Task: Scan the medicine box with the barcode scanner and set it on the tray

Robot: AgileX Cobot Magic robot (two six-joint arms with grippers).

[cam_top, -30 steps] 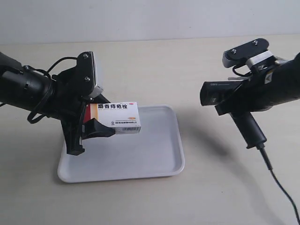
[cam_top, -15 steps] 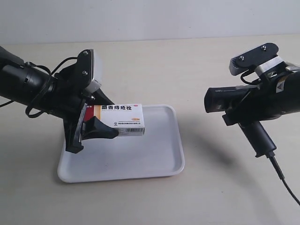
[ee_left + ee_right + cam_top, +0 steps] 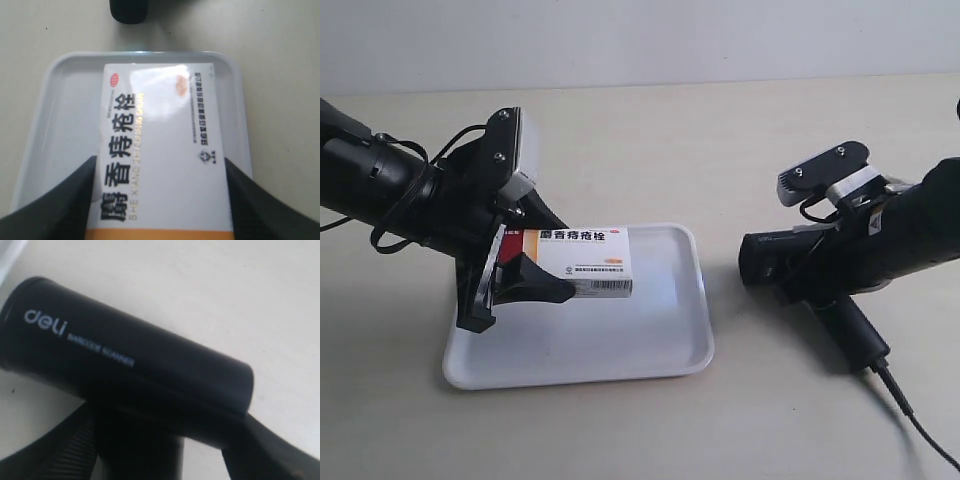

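Next, my left gripper needs to lower the medicine box, now hanging well above the tray, before releasing it so that it lies flat on the middle of the white tray (image 3: 577,292).
The white medicine box (image 3: 585,262) with dark Chinese lettering hangs well above the white tray (image 3: 650,345), and my left gripper (image 3: 525,268) is shut on its red-banded end. In the left wrist view the medicine box (image 3: 160,150) fills the space between both fingers (image 3: 60,210), with the tray (image 3: 65,100) beneath it. My right gripper (image 3: 830,285) is shut on the black barcode scanner (image 3: 790,255), whose head points toward the tray and sits low near the table. The right wrist view shows the barcode scanner (image 3: 125,360) head with "deli" lettering.
The scanner's handle (image 3: 855,335) slants down to the table and its black cable (image 3: 920,430) trails off toward the exterior view's lower right corner. The beige tabletop (image 3: 650,150) surrounds the tray.
The left gripper has lowered the box slightly and shifted it further over the tray. The right arm has dropped the scanner down toward the table and a little toward the tray.
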